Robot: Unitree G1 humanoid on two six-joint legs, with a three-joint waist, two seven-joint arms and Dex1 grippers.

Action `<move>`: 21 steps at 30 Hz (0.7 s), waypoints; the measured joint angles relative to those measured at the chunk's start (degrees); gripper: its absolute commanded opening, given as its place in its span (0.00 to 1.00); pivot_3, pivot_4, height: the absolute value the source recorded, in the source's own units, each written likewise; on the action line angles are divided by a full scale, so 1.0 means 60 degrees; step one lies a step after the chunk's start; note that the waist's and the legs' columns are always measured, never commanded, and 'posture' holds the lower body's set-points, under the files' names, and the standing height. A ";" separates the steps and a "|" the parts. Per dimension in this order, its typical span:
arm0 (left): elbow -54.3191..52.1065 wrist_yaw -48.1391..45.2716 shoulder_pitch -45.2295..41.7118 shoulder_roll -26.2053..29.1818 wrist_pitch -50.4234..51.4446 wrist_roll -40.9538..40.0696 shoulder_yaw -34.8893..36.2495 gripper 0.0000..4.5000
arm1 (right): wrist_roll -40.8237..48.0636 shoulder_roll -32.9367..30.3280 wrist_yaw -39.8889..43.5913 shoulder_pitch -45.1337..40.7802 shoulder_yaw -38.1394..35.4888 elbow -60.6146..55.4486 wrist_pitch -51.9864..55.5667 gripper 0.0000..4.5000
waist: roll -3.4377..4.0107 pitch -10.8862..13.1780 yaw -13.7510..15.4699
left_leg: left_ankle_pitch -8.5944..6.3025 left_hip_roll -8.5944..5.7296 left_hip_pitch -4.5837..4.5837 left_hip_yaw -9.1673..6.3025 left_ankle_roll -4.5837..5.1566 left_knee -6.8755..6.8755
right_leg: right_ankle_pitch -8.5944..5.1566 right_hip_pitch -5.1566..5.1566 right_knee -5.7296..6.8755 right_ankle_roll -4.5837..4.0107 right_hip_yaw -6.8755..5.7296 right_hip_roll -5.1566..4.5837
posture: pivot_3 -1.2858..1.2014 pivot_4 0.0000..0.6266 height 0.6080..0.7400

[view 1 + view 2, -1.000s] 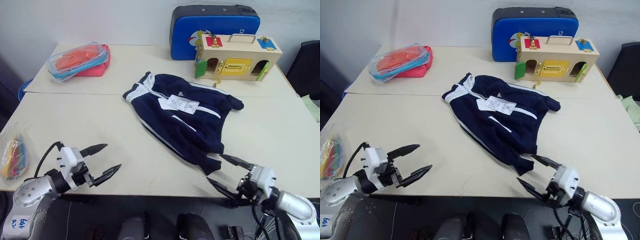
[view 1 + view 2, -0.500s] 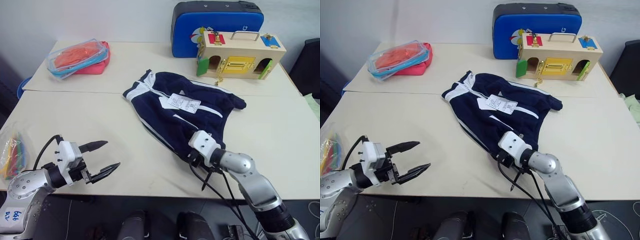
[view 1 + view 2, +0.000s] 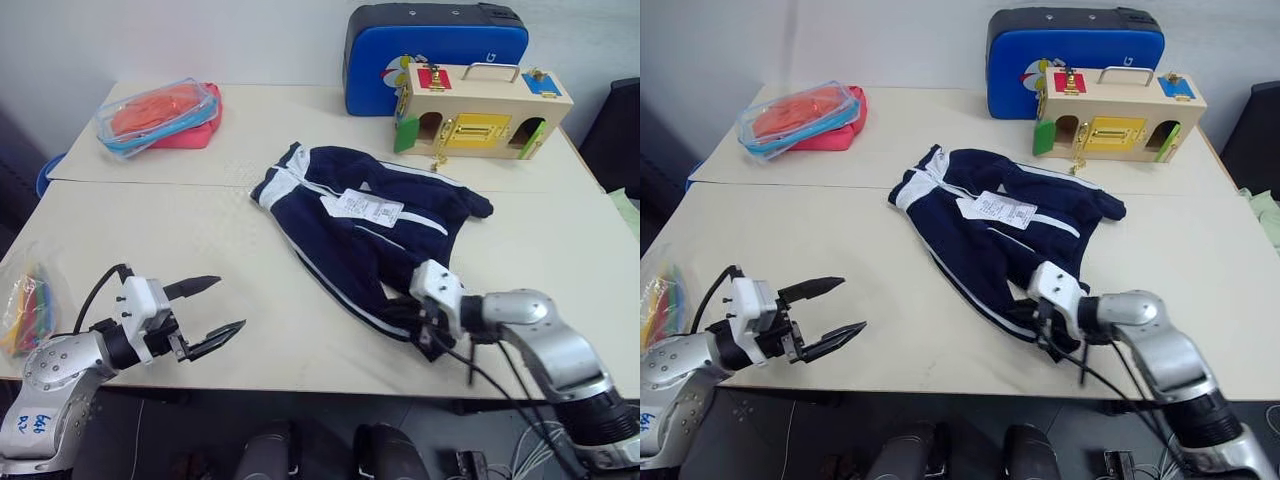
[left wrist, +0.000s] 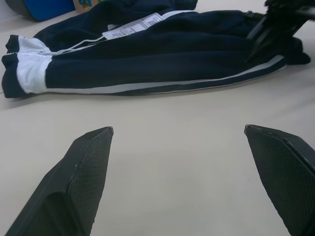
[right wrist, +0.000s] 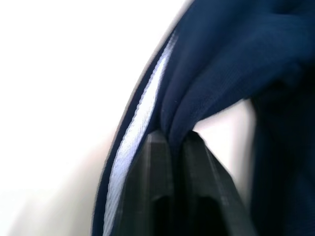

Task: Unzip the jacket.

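Note:
My right gripper is on the sleeve of the slanted jacket, so it should take the hem (image 3: 448, 250) and my left gripper should take the collar before unzipping.
The navy jacket (image 3: 370, 230) lies crumpled in the middle of the table, its white collar (image 3: 275, 185) to the left and white paper tags (image 3: 365, 207) on top. My right gripper (image 3: 425, 335) sits at the jacket's near lower edge, shut on a fold of navy fabric beside a white stripe; the right wrist view shows the cloth pinched between its fingers (image 5: 157, 162). My left gripper (image 3: 228, 305) stands open over bare table at the front left, well apart from the jacket (image 4: 147, 59), with nothing between its fingers (image 4: 86, 167).
A blue case (image 3: 430, 45) and a wooden latch box (image 3: 485, 105) stand at the back right. A clear pouch with orange contents (image 3: 160, 115) lies at the back left. A bag of coloured items (image 3: 25, 310) sits at the table's left edge.
My right gripper moved down from over the table near its front edge to the jacket's near edge and shut on the fabric. The left gripper stayed open in place.

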 measured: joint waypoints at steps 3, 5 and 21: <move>0.0112 -0.0045 -0.0109 0.0003 -0.0009 0.0015 -0.0020 1.00 | 0.0612 -0.0883 0.1689 0.0218 -0.0333 0.0888 -0.0552 0.00 | -0.0003 0.0002 0.0016 | -0.0001 -0.0001 0.0001 0.0001 0.0007 0.0008 | 0.0002 0.0008 -0.0001 0.0003 -0.0001 -0.0004 | 0.52 0.24 1.00; 0.0255 -0.0101 -0.0121 0.0017 -0.0020 0.0020 -0.0018 1.00 | 0.0404 -0.1705 0.2477 0.0421 -0.0378 0.1631 -0.1252 0.00 | -0.0003 0.0002 0.0029 | -0.0002 -0.0004 0.0003 0.0002 0.0012 0.0011 | 0.0002 0.0010 -0.0002 0.0004 -0.0001 -0.0007 | 0.52 0.24 1.00; 0.0241 -0.0478 -0.0927 0.0436 -0.0237 0.0791 -0.1037 1.00 | 0.1606 -0.2224 0.2781 0.1829 -0.1376 0.0997 -0.0887 0.34 | -0.0005 0.0004 0.0057 | 0.0001 0.0000 0.0008 -0.0014 -0.0003 0.0017 | 0.0004 0.0018 0.0004 0.0005 -0.0006 -0.0016 | 0.52 0.24 1.00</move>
